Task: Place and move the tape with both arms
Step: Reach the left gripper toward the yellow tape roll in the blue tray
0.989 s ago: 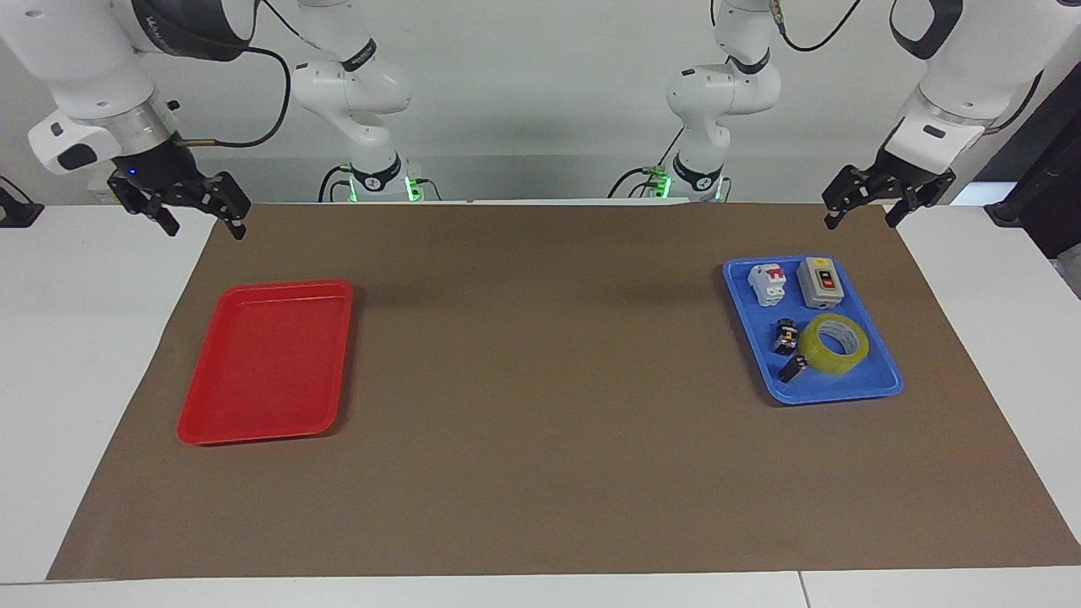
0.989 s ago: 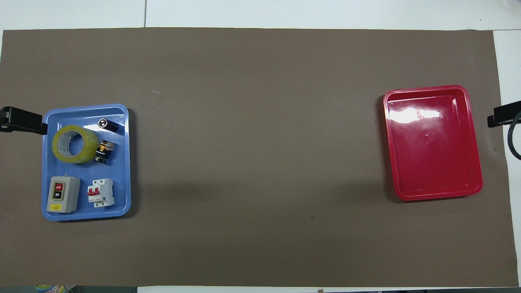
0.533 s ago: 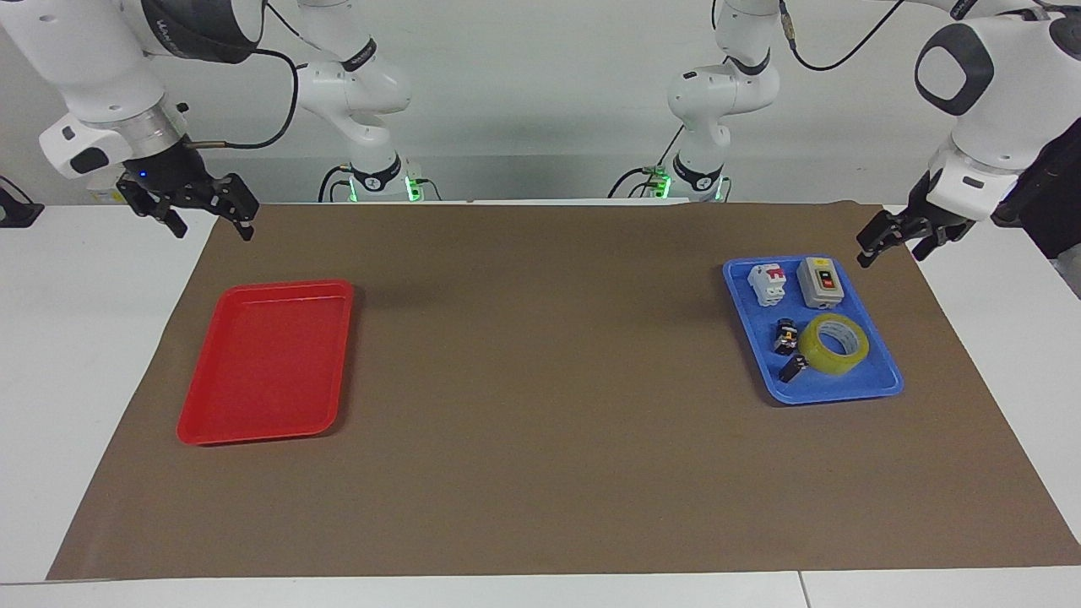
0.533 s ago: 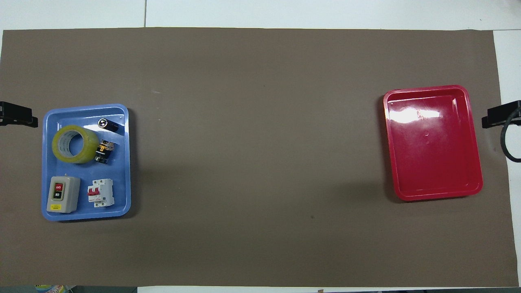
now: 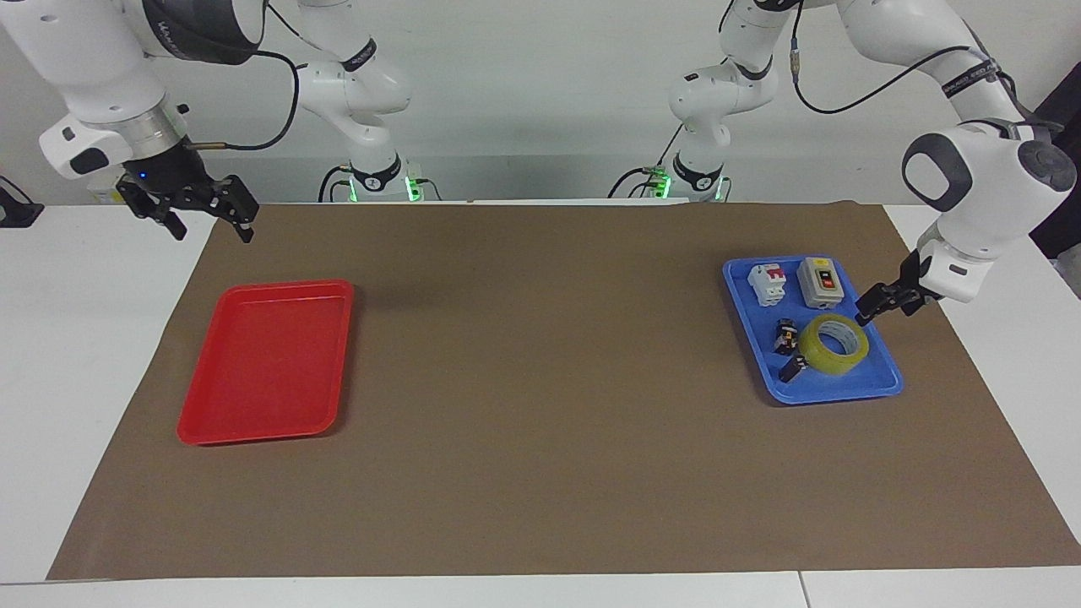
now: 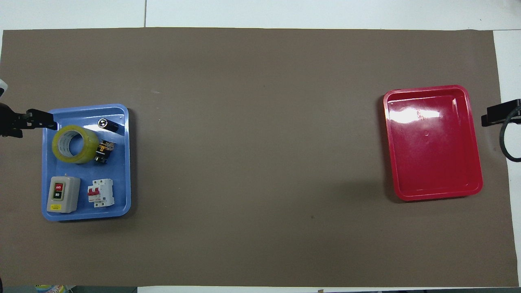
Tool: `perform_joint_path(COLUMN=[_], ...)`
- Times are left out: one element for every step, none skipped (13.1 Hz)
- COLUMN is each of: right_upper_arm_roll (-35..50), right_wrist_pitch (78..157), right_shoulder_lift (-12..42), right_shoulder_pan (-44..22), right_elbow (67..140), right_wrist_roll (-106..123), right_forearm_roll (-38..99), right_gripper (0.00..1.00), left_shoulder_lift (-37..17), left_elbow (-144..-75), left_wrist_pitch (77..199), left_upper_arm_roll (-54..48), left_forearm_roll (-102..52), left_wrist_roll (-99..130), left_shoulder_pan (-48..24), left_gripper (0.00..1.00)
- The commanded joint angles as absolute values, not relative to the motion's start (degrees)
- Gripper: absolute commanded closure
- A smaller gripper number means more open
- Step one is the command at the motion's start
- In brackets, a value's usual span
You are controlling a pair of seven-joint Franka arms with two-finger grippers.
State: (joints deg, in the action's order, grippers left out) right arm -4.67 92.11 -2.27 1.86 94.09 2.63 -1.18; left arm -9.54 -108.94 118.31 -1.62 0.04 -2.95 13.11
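Observation:
The robot's left gripper should close on the tape's outer side (image 6: 60,145), beside the blue tray's outer rim and across from the small black parts.
The tape (image 5: 833,344), a yellow translucent roll with a white core, lies flat in the blue tray (image 5: 844,390) at the left arm's end of the table; it also shows in the overhead view (image 6: 75,143). My left gripper (image 5: 884,314) is open, low over the tray's outer rim, right beside the tape and apart from it; its tip shows in the overhead view (image 6: 36,122). My right gripper (image 5: 209,228) is open and empty, raised over the brown mat's side edge, beside the red tray (image 5: 262,363).
The blue tray (image 6: 85,215) also holds a grey switch box (image 5: 821,281), a white breaker with red levers (image 5: 767,283) and two small black parts (image 5: 785,335). The red tray (image 6: 431,142) holds nothing. A brown mat (image 5: 540,380) covers the table.
My left gripper has come down nearly straight, from high above the tray's outer rim to lower beside the tape. The right gripper has barely shifted.

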Motion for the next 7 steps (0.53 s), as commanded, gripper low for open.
perform_joint_path(right_upper_arm_roll=[-4.2, -4.2, -4.2, -4.2, -4.2, -4.2, -4.2], right_wrist_pitch=[93.2, 93.2, 93.2, 93.1, 93.2, 93.2, 93.1], right_shoulder_lift=[-3.0, -3.1, -3.2, -3.2, -3.2, -3.2, -3.2], right_shoulder_pan=[2.4, 2.4, 2.4, 2.4, 2.4, 2.4, 2.4], right_elbow=[95.3, 95.6, 95.8, 95.8, 95.8, 95.8, 95.8], right_wrist_roll=[4.0, 4.0, 4.0, 4.0, 3.9, 3.9, 4.0], right_forearm_roll=[-1.0, -1.0, -1.0, -0.9, -1.0, -1.0, -1.0], right_gripper=[0.0, 0.0, 0.0, 0.0, 0.0, 0.0, 0.0], left_shoulder_lift=[-9.0, -8.9, -8.9, -9.1, -9.2, -9.3, -9.6], left_elbow=[-116.4, -119.0, -120.5, -120.9, -121.2, -122.2, -123.1], left_wrist_pitch=[126.8, 129.8, 132.0, 132.7, 133.2, 134.3, 136.0], left_upper_arm_roll=[-1.9, -1.9, -1.9, -2.0, -2.0, -2.0, -2.0], left_forearm_roll=[-0.1, -0.1, -0.1, -0.1, -0.1, -0.1, -0.1], left_wrist_roll=[-3.7, -3.6, -3.6, -3.5, -3.6, -3.8, -3.8], left_shoulder_pan=[14.9, 15.3, 15.3, 15.3, 15.3, 15.3, 15.2], left_gripper=[0.0, 0.0, 0.0, 0.0, 0.01, 0.02, 0.03])
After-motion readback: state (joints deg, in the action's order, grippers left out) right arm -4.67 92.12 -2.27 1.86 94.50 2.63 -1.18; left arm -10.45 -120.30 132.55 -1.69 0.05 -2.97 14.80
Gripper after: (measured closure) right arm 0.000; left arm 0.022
